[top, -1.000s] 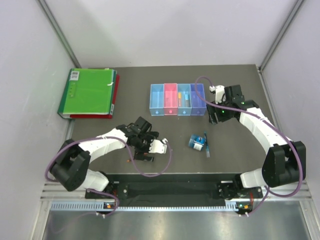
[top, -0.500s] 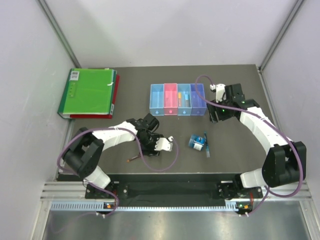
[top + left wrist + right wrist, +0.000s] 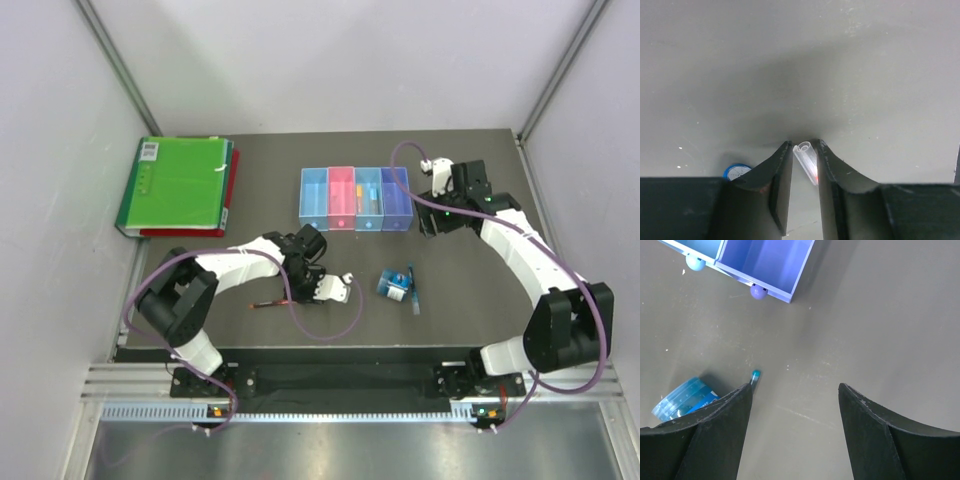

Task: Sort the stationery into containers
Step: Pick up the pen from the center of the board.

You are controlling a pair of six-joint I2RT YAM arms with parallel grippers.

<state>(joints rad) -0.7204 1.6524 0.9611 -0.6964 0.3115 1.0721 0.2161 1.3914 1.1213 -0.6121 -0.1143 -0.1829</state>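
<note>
The red pen slants in my left fingers, clear end at the fingertips; I should open and regrip nearer its red body (image 3: pixel 815 179).
My left gripper (image 3: pixel 801 144) has its jaws closed around a thin red pen (image 3: pixel 809 162), whose clear end sits between the fingertips. In the top view that gripper (image 3: pixel 298 292) is low over the table with the red pen (image 3: pixel 265 303) sticking out to its left. A small blue cap (image 3: pixel 736 171) lies beside the left finger. My right gripper (image 3: pixel 795 390) is open and holds nothing, just in front of the violet bin (image 3: pixel 765 262). The containers (image 3: pixel 355 198) stand in a row at the back centre. A blue-white roll (image 3: pixel 393 285) and a dark teal pen (image 3: pixel 411 288) lie between the arms.
A big green binder (image 3: pixel 178 187) lies at the back left. The teal pen's tip (image 3: pixel 755 375) and the roll (image 3: pixel 682 397) show beside my right gripper's left finger. Purple cables loop around both arms.
The left gripper's jaws have closed from wide open onto the red pen, and the pen has shifted slightly away from the near edge. The right gripper has drifted a little toward the back.
</note>
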